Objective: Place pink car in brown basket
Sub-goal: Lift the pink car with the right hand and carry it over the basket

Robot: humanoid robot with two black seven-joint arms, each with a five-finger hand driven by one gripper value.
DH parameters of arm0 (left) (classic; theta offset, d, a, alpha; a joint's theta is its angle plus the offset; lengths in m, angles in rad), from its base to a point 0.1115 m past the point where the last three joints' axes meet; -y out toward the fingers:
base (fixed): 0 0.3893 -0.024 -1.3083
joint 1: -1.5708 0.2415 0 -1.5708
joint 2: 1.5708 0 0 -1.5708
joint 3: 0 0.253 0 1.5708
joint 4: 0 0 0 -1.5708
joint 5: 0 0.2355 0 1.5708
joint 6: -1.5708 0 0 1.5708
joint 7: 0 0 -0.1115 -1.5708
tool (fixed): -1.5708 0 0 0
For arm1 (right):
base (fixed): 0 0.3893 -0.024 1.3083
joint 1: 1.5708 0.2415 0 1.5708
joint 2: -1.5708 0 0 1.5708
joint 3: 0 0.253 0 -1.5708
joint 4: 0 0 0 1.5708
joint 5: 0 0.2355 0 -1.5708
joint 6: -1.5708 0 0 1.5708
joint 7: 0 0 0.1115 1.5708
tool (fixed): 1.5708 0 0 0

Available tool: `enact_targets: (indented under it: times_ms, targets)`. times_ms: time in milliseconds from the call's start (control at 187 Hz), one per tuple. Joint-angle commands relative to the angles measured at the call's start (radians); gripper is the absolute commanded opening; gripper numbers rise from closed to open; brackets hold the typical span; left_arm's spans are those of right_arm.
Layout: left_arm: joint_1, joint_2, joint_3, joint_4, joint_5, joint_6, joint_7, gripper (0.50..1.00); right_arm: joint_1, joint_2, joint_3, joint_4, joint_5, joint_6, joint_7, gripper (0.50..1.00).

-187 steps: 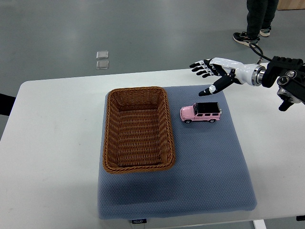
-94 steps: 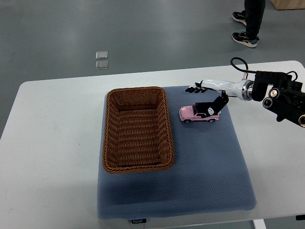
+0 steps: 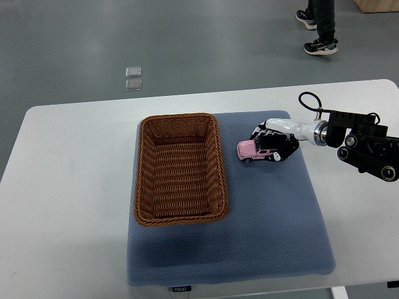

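Observation:
Next, my right gripper lets go of the pink car close to the middle of the brown basket's woven bottom [image 3: 176, 165].
The pink car [image 3: 249, 149], a toy jeep with a black roof, sits on the blue mat just right of the brown wicker basket [image 3: 179, 168]. My right hand [image 3: 272, 144] comes in from the right edge and its fingers are curled around the car's rear and roof, with the thumb on the near side. The car still rests on the mat. The basket is empty. The left arm does not show.
The blue mat [image 3: 262, 224] covers the middle of the white table [image 3: 68, 187]. A person's legs and shoes [image 3: 317, 25] stand on the floor beyond the table's far right. Two small squares [image 3: 133, 78] lie on the floor.
My right hand has lowered onto the pink car and closed its fingers around it. The car has shifted slightly. The person at the back has stepped left.

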Motion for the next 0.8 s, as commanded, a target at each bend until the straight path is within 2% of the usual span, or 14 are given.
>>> enact_targets:
  times_ms: [0,182,348,449,604,711,797]
  targets:
    - [0.0,0.0,0.0,0.001,0.0,0.0,0.0,1.0,0.006,0.0,0.002,-0.002,-0.011,-0.002,0.0,0.5]
    - [0.0,0.0,0.0,0.004,0.0,0.0,0.0,1.0,0.056,-0.072,0.008,0.035,0.005,0.028,0.0,0.5]
    - [0.0,0.0,0.002,0.006,0.0,0.001,0.0,1.0,0.151,-0.207,0.024,0.192,0.071,0.12,-0.006,0.5]
    - [0.0,0.0,0.002,0.006,0.0,0.001,0.0,1.0,0.217,-0.231,0.022,0.258,0.155,0.156,-0.014,0.5]
    - [0.0,0.0,0.0,0.006,0.0,0.001,0.0,1.0,0.291,-0.161,0.005,0.268,0.203,0.168,-0.039,0.5]
    - [0.0,0.0,0.002,0.007,0.0,0.001,0.0,1.0,0.331,-0.044,-0.036,0.24,0.207,0.166,-0.042,0.5]
    - [0.0,0.0,0.003,0.007,0.0,0.001,0.0,1.0,0.352,0.069,-0.094,0.176,0.207,0.159,-0.042,0.5]
